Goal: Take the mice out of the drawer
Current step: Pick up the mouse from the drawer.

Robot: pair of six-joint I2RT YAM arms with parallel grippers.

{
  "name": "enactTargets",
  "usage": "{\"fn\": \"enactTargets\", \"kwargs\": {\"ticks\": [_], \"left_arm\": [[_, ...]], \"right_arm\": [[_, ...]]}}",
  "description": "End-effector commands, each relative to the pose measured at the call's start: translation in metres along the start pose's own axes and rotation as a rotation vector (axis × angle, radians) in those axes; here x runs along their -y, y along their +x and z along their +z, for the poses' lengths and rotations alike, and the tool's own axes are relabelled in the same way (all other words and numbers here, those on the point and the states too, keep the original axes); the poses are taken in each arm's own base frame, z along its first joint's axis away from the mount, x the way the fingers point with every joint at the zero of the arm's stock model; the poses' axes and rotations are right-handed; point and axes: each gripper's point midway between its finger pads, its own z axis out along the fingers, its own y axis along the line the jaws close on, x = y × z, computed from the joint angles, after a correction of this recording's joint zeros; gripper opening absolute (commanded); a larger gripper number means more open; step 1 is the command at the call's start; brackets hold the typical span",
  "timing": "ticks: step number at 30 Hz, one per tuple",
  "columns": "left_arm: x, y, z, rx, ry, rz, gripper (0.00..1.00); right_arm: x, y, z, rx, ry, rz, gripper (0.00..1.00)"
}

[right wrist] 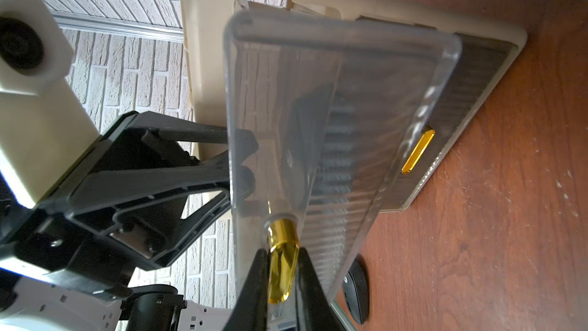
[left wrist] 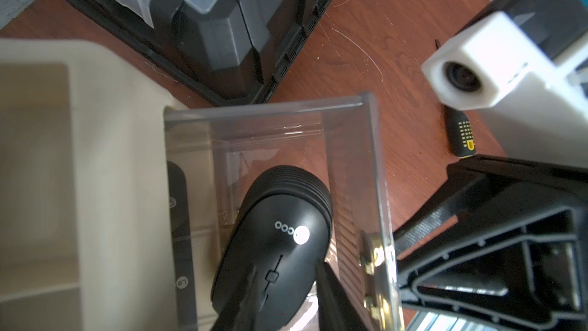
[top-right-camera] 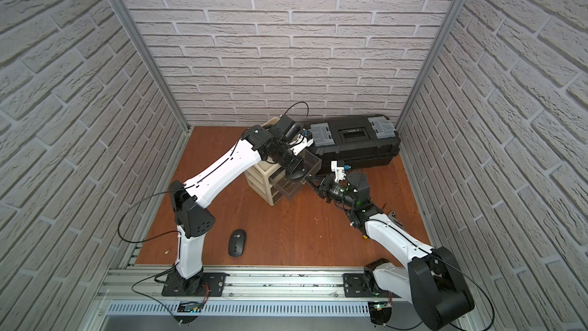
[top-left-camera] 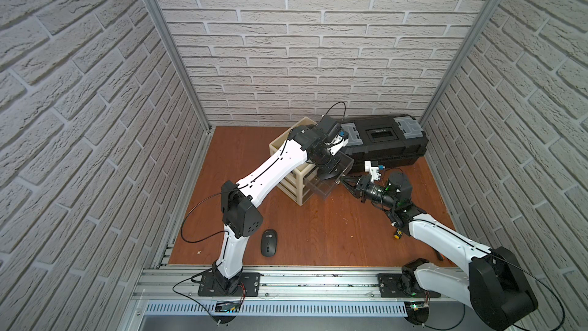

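Observation:
The black mouse lies at a slant across the left gripper's narrow opening, so the robot should open it wider, turn it in line with the mouse, and grip nearer the mouse's white logo [left wrist: 294, 233].
One black mouse [left wrist: 280, 243] with a white round logo lies in the pulled-out clear drawer [left wrist: 377, 167] of the beige drawer unit [top-left-camera: 304, 121]. My left gripper [left wrist: 286, 281] reaches down into that drawer, slightly open, its fingertips still above the mouse. My right gripper [right wrist: 282, 251] is shut on the drawer's gold handle [right wrist: 283, 269] at its front. In both top views a second mouse [top-left-camera: 269, 242] [top-right-camera: 237, 242] lies on the wooden table near the left arm's base; the right wrist view catches it [right wrist: 356, 294] too.
A black toolbox [top-left-camera: 385, 141] [top-right-camera: 353, 141] stands to the right of the drawer unit, at the back wall. A black screwdriver handle with a yellow cap [left wrist: 461, 135] [top-left-camera: 397, 234] lies under the right arm. A lower drawer [top-left-camera: 318, 187] is shut. Brick walls enclose three sides.

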Motion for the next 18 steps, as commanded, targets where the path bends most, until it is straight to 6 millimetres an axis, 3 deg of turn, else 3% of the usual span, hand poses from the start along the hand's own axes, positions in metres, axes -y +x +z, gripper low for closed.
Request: {"fn": "enactTargets", "kwargs": {"ticks": [1,9,18], "left_arm": [[-0.008,-0.010,-0.019,0.052,-0.030,0.022,0.37],[0.002,-0.008,-0.015,0.019,-0.022,0.157,0.62],[0.014,-0.009,0.006,-0.023,-0.019,0.326,0.66]], "right_arm": [[0.010,0.001,-0.006,0.020,0.031,-0.013,0.09],[0.013,0.000,-0.012,0.021,0.053,-0.004,0.08],[0.009,-0.001,-0.011,0.007,0.045,-0.006,0.08]]}}
